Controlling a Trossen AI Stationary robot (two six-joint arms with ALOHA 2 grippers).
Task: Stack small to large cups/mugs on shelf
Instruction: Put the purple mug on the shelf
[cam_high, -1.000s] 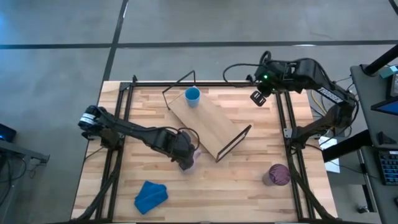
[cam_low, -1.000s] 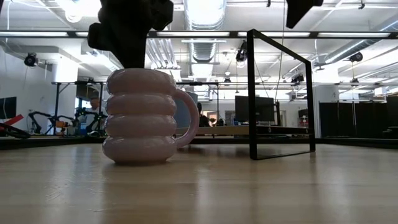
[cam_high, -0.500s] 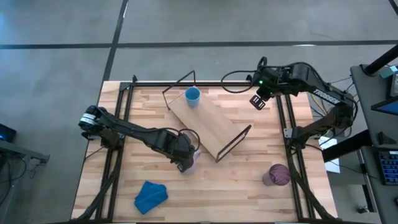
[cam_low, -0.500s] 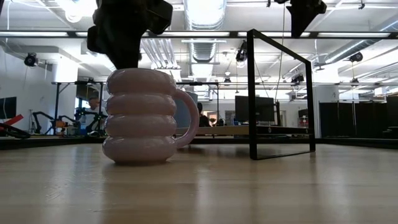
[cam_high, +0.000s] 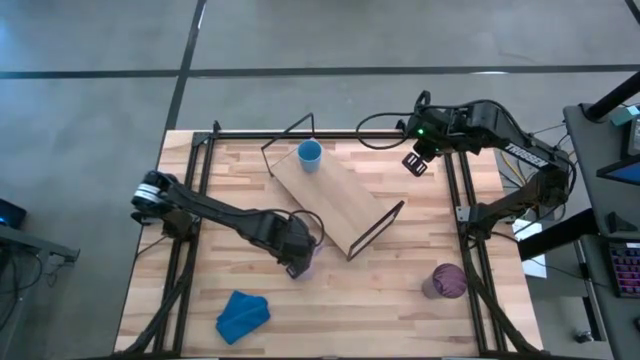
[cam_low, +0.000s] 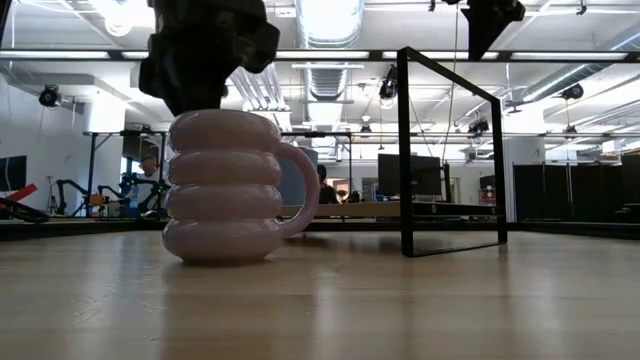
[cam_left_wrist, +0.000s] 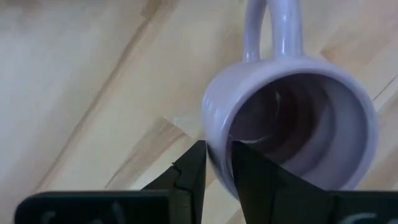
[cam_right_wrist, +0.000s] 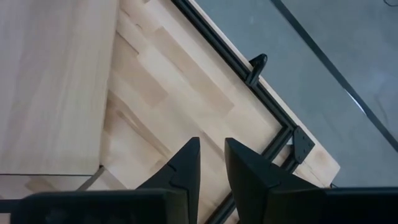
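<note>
My left gripper is going to carry out the next put-down, and I should set the pale-lilac mug on the middle of the wooden shelf (cam_high: 339, 195) with it.
The pale-lilac ribbed mug (cam_low: 225, 190) stands upright on the table by the shelf's near edge, its handle (cam_low: 305, 195) toward the shelf. My left gripper (cam_left_wrist: 217, 165) is shut on its rim and hides most of it in the high view. The wooden shelf (cam_high: 335, 200) stands slantwise mid-table on its black wire legs. The small light-blue cup (cam_high: 310, 154) stands on its far-left end. The dark-purple cup (cam_high: 447, 281) sits on the table near the right edge. My right gripper (cam_high: 413, 162) hovers part open over the far right corner. My left gripper pinches the mug's rim wall (cam_left_wrist: 219, 144) about a quarter turn round from the handle, one finger (cam_left_wrist: 252, 177) inside the mug and one finger (cam_left_wrist: 191, 171) outside. It comes from above, pointing down. The mug stays upright with its base (cam_low: 210, 255) on the table.
A crumpled blue cloth (cam_high: 243, 314) lies near the table's near-left corner. Black rails (cam_high: 460, 200) run along the table's sides. The shelf's wire leg (cam_low: 450, 150) stands just right of the mug. Bare wood lies between the mug and the purple cup.
My right gripper has come a little lower over the far right corner, then held still. My left gripper has stayed on the mug's rim, and the mug still stands on the table.
</note>
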